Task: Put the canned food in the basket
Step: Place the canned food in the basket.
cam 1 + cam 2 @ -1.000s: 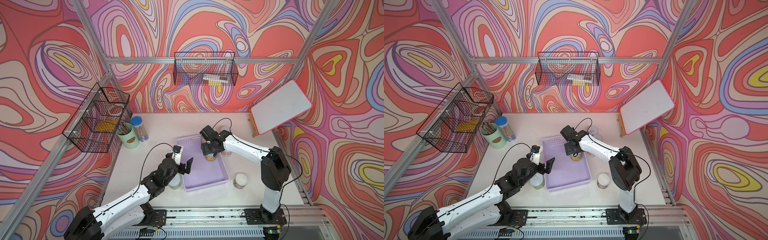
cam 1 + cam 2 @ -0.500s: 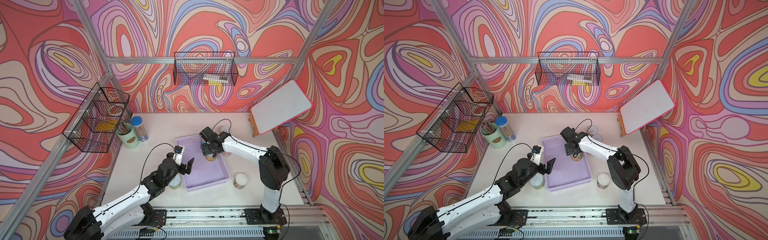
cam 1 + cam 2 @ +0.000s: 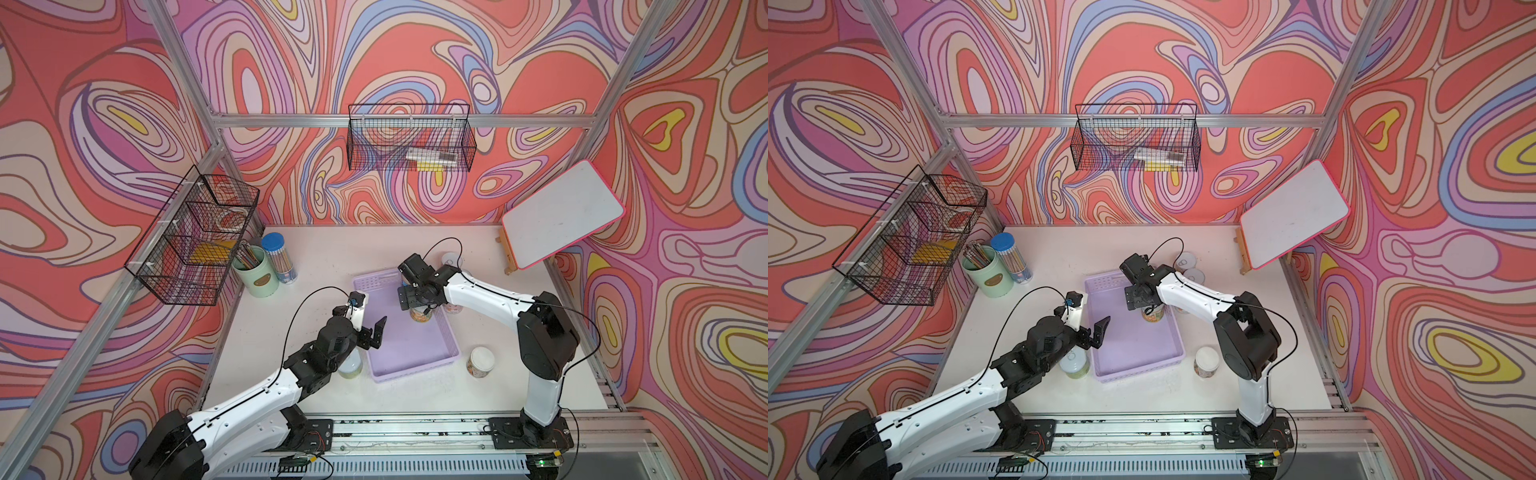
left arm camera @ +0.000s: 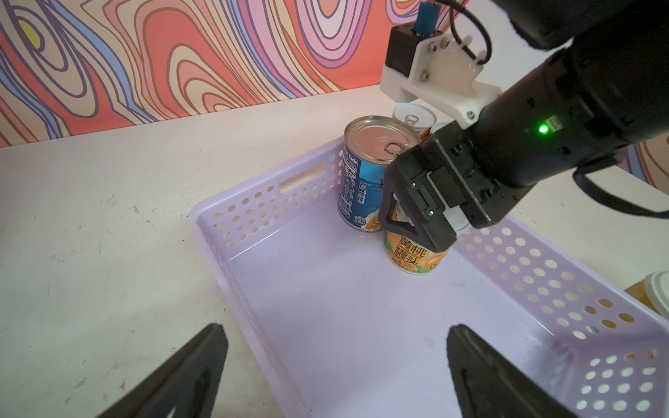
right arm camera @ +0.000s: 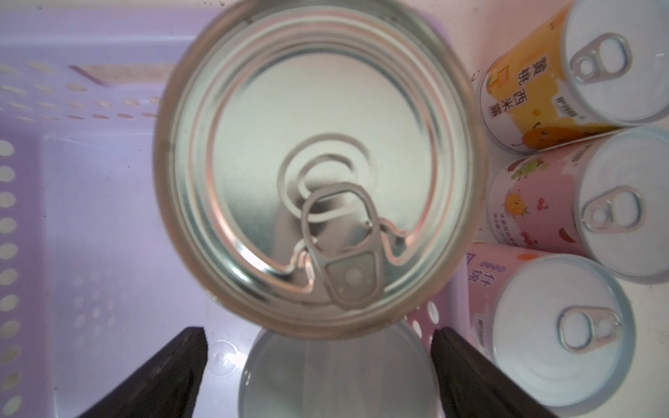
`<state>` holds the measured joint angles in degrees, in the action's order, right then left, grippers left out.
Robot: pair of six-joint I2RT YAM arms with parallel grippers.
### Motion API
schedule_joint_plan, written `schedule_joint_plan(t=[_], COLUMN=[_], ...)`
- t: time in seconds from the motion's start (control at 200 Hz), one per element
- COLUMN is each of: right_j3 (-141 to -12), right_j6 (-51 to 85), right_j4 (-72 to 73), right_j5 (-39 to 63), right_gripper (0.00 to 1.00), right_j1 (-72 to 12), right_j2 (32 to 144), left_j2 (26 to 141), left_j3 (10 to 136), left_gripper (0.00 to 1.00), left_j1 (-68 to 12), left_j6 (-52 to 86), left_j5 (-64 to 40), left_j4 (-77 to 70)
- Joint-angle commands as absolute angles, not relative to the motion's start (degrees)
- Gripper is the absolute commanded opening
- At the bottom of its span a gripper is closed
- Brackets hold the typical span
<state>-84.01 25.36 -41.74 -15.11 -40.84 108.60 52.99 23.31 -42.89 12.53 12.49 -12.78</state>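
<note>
My right gripper will close around the upper sides of the yellow-label can (image 3: 451, 261) (image 5: 568, 76), which stands at the far end of the row, next to the lavender basket.
The lavender basket (image 3: 411, 353) (image 3: 1133, 349) lies mid-table. A tall blue-label can (image 4: 362, 181) (image 5: 318, 163) and a short yellow-label can (image 4: 412, 257) (image 3: 419, 315) stand in its far end. My right gripper (image 3: 417, 305) (image 3: 1144, 307) (image 5: 318, 334) hangs over the short can, open, one finger on either side of its pale lid (image 5: 336, 376). My left gripper (image 3: 372, 332) (image 3: 1092, 332) (image 4: 333, 333) is open and empty over the basket's near left rim. Loose cans stand right of the basket (image 3: 481, 361), under my left arm (image 3: 349, 365), and three in a row (image 5: 579, 202) by its far right side.
A mint pencil cup (image 3: 255, 270) and a blue-capped pencil tube (image 3: 279, 257) stand at the back left. Black wire baskets hang on the left wall (image 3: 195, 241) and back wall (image 3: 409, 137). A tilted whiteboard (image 3: 561, 212) stands at the back right.
My right gripper has opened and let go of the short yellow-label can, which now stands in the basket. My left arm has stayed put.
</note>
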Motion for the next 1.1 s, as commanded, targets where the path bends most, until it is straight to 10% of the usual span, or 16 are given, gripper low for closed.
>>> schedule_joint_plan(t=[0.0, 1.092], right_j3=[-83.35, -61.58], right_j6=[25.23, 20.08], right_j4=[-41.09, -27.34], right_j5=[-15.86, -19.67], right_gripper=[0.98, 0.98], right_j1=[-40.69, -39.44], right_j2=[105.65, 74.86], left_j2=[53.51, 72.86], left_j3=[25.17, 44.85], left_gripper=[0.99, 0.99], left_j1=[-43.33, -55.61], left_j6=[13.61, 13.52], left_j5=[14.25, 21.43], left_j4=[-10.87, -5.86])
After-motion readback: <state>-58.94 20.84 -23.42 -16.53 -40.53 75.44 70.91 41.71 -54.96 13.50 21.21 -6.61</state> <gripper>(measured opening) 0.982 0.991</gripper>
